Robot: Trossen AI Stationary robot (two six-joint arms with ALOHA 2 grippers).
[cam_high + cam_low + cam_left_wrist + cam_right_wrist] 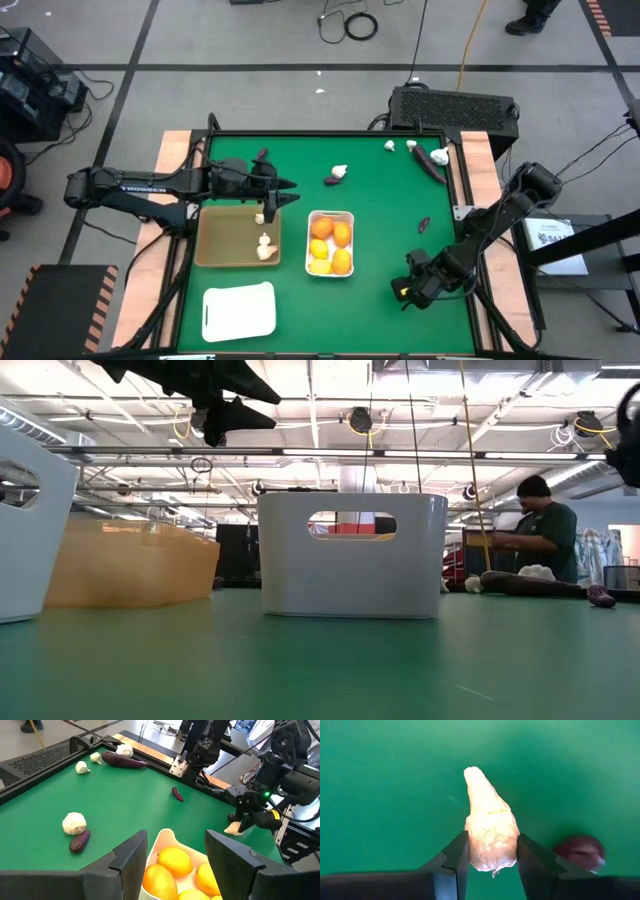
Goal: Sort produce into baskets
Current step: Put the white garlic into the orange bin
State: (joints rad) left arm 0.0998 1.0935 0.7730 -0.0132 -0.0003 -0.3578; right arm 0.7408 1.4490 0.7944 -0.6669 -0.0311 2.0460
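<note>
I will release the garlic piece from my right gripper in the tan basket's empty side [215, 246], opposite the garlic there.
My right gripper [407, 291] points down at the table's near right part, shut on a whitish garlic piece [489, 827], which also shows under the fingers in the left wrist view [233, 828]. A small purple item [579, 851] lies right beside it. My left gripper [175, 852] hangs open over the far edge of the tan basket [215, 240] and touches nothing. That basket holds garlic [265, 247]. A white basket [318, 216] holds several orange fruits [331, 245]. A second white basket [240, 311] stands at the near left. My right gripper pinches the garlic's wider end [492, 845] between its two fingers, one on each side. The fingers come from above, pointing steeply down. The garlic's pointed end [472, 774] reaches out past them over the green table; whether it is lifted clear I cannot tell.
Loose produce lies on the green table: a garlic bulb [340, 171] beside a purple piece [331, 181], a long eggplant [432, 165] with garlic [413, 146] at the far right corner, and a small purple piece [423, 224]. A person [535, 530] stands beyond the table.
</note>
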